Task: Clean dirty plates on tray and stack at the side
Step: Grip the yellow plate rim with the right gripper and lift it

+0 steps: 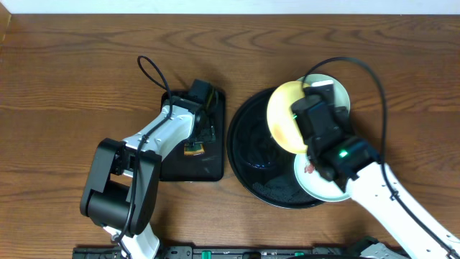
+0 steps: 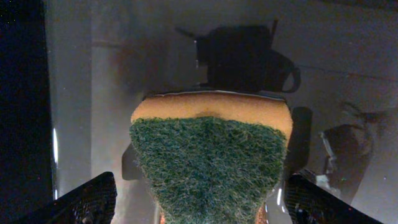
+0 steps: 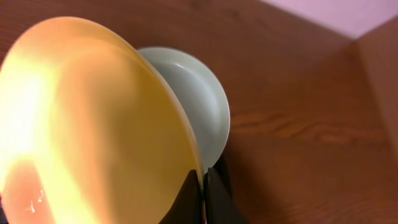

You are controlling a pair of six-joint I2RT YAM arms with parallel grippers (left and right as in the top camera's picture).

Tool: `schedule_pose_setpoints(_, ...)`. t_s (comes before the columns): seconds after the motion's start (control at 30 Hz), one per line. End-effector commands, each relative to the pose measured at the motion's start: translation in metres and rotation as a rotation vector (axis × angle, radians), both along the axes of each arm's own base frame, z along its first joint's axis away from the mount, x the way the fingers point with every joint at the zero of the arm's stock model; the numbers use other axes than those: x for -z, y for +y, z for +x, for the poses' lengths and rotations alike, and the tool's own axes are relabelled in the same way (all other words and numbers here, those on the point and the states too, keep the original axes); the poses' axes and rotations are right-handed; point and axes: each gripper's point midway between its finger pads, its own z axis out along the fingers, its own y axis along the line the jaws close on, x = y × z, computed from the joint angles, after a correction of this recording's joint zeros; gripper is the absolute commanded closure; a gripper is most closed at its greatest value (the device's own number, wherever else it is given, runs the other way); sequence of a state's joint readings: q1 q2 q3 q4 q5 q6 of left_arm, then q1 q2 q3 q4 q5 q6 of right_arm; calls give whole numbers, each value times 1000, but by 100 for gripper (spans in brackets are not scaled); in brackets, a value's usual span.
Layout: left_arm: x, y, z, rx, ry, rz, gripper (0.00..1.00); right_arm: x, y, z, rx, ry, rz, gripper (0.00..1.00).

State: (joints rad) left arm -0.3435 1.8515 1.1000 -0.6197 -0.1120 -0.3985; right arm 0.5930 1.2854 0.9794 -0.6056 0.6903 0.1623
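Next, I release the pale yellow plate from my right gripper on the bare wooden table [image 1: 394, 121] beside the mint-white plates.
My right gripper [image 1: 305, 122] is shut on the rim of the pale yellow plate [image 1: 284, 115] and holds it tilted on edge above the round black tray [image 1: 248, 155]. In the right wrist view the fingers [image 3: 204, 186] pinch the yellow plate [image 3: 93, 118], with a mint-white plate [image 3: 199, 99] behind it. That mint-white plate [image 1: 338, 90] lies at the tray's back right. A second mint-white plate [image 1: 323, 183] with a red-brown smear lies at the tray's front right, partly under my right arm. My left gripper [image 1: 201, 137] is open.
A green and orange sponge [image 1: 192, 149] lies on the smaller rectangular black tray [image 1: 212, 169], left of the round tray. In the left wrist view the sponge [image 2: 208, 162] sits between my open left fingers [image 2: 199, 208], apart from both. Brown wooden table [image 1: 65, 79] all around.
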Motion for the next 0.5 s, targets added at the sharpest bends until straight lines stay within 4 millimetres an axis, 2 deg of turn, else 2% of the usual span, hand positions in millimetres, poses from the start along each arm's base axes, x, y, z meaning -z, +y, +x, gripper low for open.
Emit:
schedule_pose_setpoints(0.0,6,4,-4,6,23,19,13,-32,2,-3,16,-115,-142,99)
schedule_pose_setpoints(0.33,6,4,-4,6,23,19,13,-98,34,-37,49,-393,-453,99)
schedule_pose_setpoints(0.47,6,4,-4,6,23,19,13,-111,50,-48,52,-451,-520,99)
